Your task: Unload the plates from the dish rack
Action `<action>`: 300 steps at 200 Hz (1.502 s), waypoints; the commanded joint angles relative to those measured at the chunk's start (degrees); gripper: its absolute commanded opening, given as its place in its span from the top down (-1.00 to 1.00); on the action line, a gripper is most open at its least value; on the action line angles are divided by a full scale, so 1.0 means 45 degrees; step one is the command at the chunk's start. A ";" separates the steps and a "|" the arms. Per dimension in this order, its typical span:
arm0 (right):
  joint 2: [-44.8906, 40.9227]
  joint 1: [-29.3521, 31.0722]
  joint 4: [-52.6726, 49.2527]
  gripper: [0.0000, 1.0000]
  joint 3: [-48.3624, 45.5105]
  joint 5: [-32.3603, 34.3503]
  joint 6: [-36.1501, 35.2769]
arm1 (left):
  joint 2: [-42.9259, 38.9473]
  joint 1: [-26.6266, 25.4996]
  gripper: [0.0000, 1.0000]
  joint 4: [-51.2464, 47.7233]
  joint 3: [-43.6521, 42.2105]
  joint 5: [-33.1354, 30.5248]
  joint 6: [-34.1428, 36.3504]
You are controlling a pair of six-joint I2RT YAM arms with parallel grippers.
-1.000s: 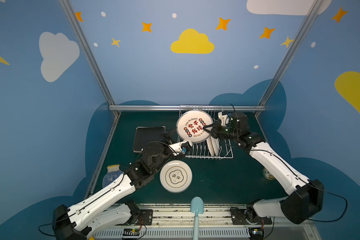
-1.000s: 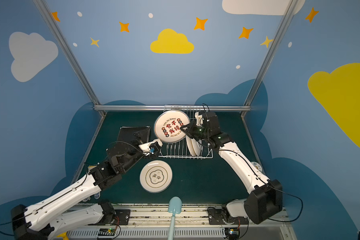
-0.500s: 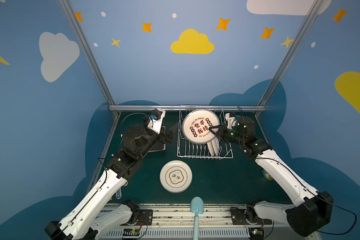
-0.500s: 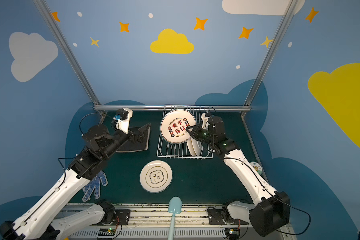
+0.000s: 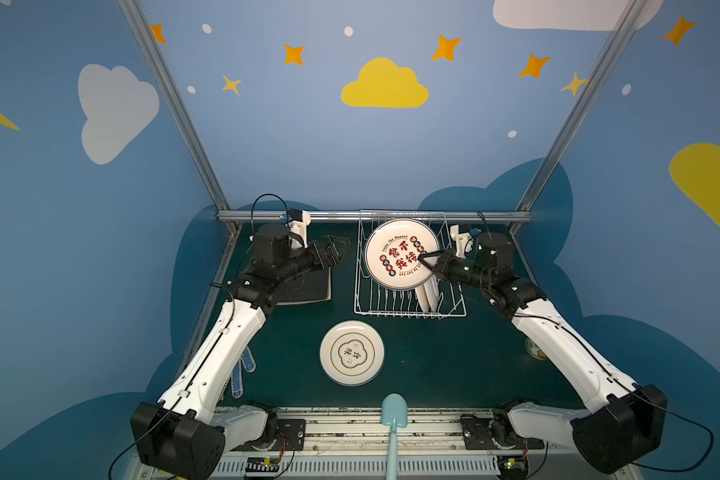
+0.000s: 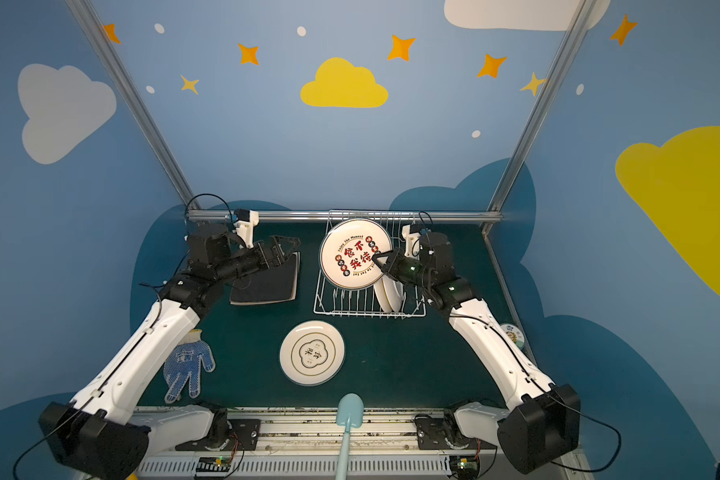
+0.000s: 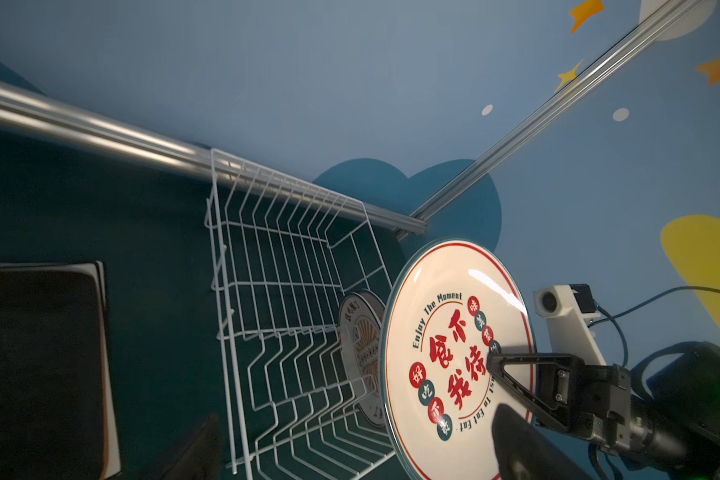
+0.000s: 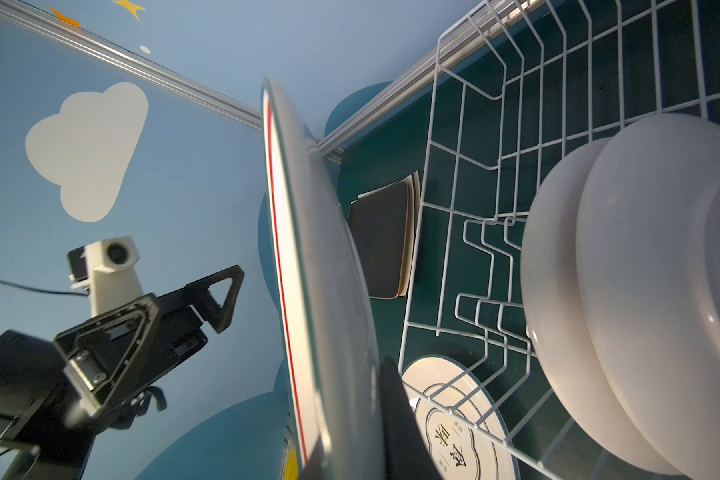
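The round white plate with red characters should be gripped by my left gripper by the plate's rim [image 5: 368, 261] [image 7: 386, 365] opposite my right gripper.
My right gripper [image 5: 422, 259] [image 6: 377, 259] [image 8: 350, 449] is shut on the rim of a round white plate with red characters [image 5: 400, 253] [image 6: 354, 253] [image 7: 454, 353] [image 8: 308, 249]. It holds the plate face up over the white wire dish rack [image 5: 362, 299] [image 6: 321, 299] [image 7: 225, 270] [image 8: 454, 166]. Two white plates [image 5: 429, 295] [image 8: 558, 270] stand in the rack's right end. My left gripper [image 5: 339, 245] [image 6: 289, 245] [image 7: 358, 457] [image 8: 171, 311] hangs open and empty left of the rack, above a black square plate [image 5: 308, 286] [image 6: 267, 282] [image 7: 34, 353]. Another round plate [image 5: 352, 353] [image 6: 312, 353] lies flat in front of the rack.
A dotted glove [image 6: 188, 363] lies at the front left under my left arm. A light blue scoop [image 5: 393, 415] pokes in from the front edge. A small round item [image 6: 514, 334] sits at the right edge. A metal rail [image 5: 371, 215] runs just behind the rack.
My left arm has swung back and to the left from the rack's front left corner and now points at the rack from the left. The held plate has shifted slightly right.
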 commanded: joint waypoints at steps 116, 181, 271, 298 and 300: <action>0.1072 -0.0022 0.1755 1.00 0.0378 -0.2475 0.0368 | 0.2508 -0.0273 -0.64 0.2643 -0.0205 0.4938 -0.2991; 0.1380 0.0152 0.1490 1.00 0.0575 -0.2846 0.0436 | 0.3119 -0.0791 -0.12 0.2636 0.0204 0.5323 -0.3111; 0.1629 0.0349 0.1580 1.00 0.0532 -0.3182 0.0610 | 0.3207 -0.1099 0.39 0.2600 0.0147 0.5627 -0.3108; 0.1846 0.0481 0.1518 1.00 0.0668 -0.3490 0.0626 | 0.3342 -0.1133 0.36 0.2727 0.0166 0.5789 -0.3264; 0.1848 0.0491 0.1518 1.00 0.0672 -0.3504 0.0616 | 0.3341 -0.1122 0.36 0.2737 0.0166 0.5791 -0.3274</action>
